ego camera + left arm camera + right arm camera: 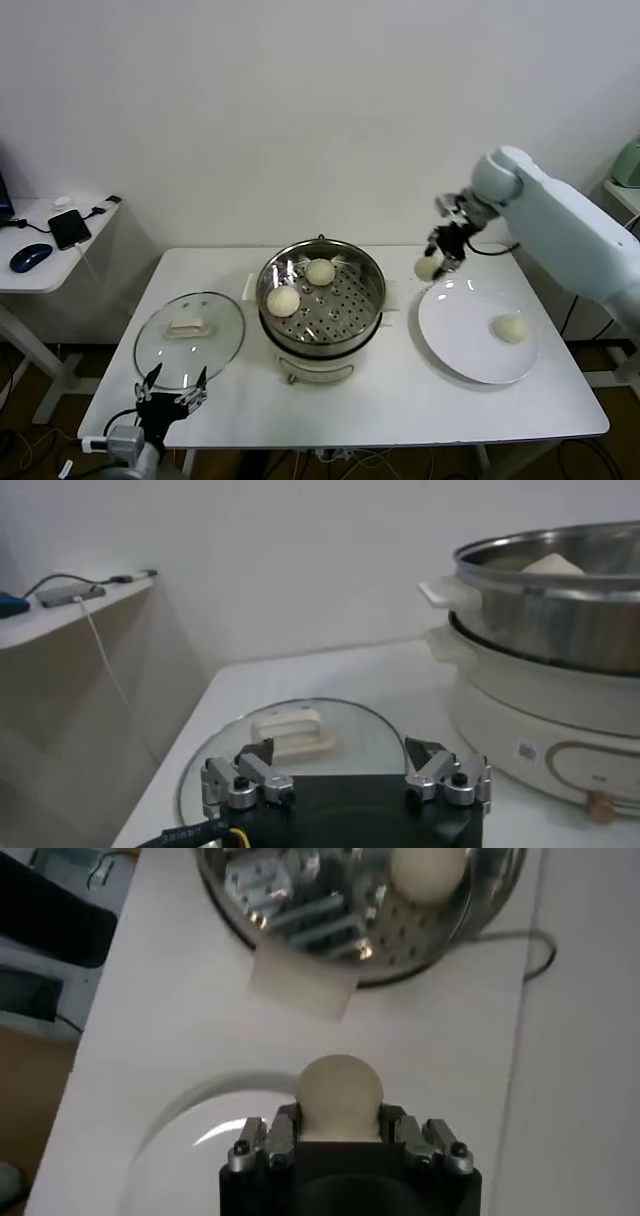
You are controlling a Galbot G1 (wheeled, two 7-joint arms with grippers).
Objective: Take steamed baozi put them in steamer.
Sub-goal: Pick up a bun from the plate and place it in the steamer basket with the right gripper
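Note:
The robot's right gripper should put the baozi down on the near edge of the steamer's perforated tray (pixel 322 326) (pixel 262 876).
The steamer (pixel 371 300) stands mid-table, a steel pot on a cream base, with two baozi (pixel 283 301) (pixel 320 271) on its perforated tray. My right gripper (pixel 436 263) is shut on a third baozi (pixel 340 1094), lifted above the far left rim of the white plate (pixel 455 345), to the right of the steamer (pixel 300 908). A fourth baozi (pixel 511 328) lies on the plate's right side. Low at the table's near left corner, my left gripper (pixel 345 772) waits open over the glass lid (pixel 360 730), holding nothing.
The glass lid (pixel 190 338) lies flat on the table left of the steamer. A side table at far left carries a phone (pixel 69 228) with cable and a mouse (pixel 30 257). A cable runs behind the right arm near the wall.

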